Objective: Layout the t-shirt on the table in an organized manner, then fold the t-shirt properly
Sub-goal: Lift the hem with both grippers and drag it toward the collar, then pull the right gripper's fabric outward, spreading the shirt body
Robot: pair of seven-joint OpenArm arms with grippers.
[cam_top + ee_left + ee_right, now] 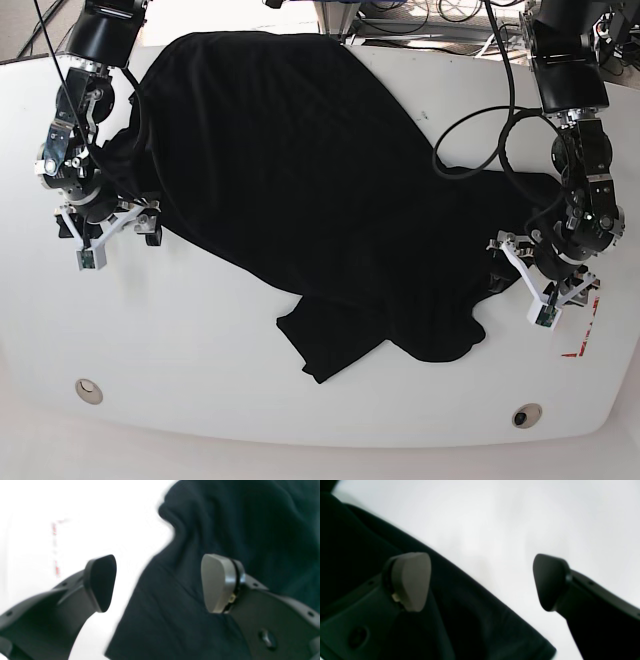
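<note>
Next, my right gripper moves toward the t-shirt's folded flap and grabs the black t-shirt's far edge [246, 264] [387, 529] just before that flap.
The black t-shirt [300, 190] lies rumpled on a slant across the white table [200, 340], from the far left down to the near right, with a folded flap [325, 345] at its near edge. At the shirt's right edge my left gripper [535, 282] stands open. In the left wrist view its jaws [160, 583] straddle the cloth's edge [225, 517] without pinching it. My right gripper [118, 243] is open at the shirt's left edge. The right wrist view shows it [480, 581] with one finger over the cloth [357, 542] and the other over bare table [520, 517].
A red dashed mark [580, 345] sits near the table's right front, also seen in the left wrist view as the red mark [55, 550]. Two round holes [88, 390] [526, 415] lie near the front edge. Black cables [470, 150] hang over the far right.
</note>
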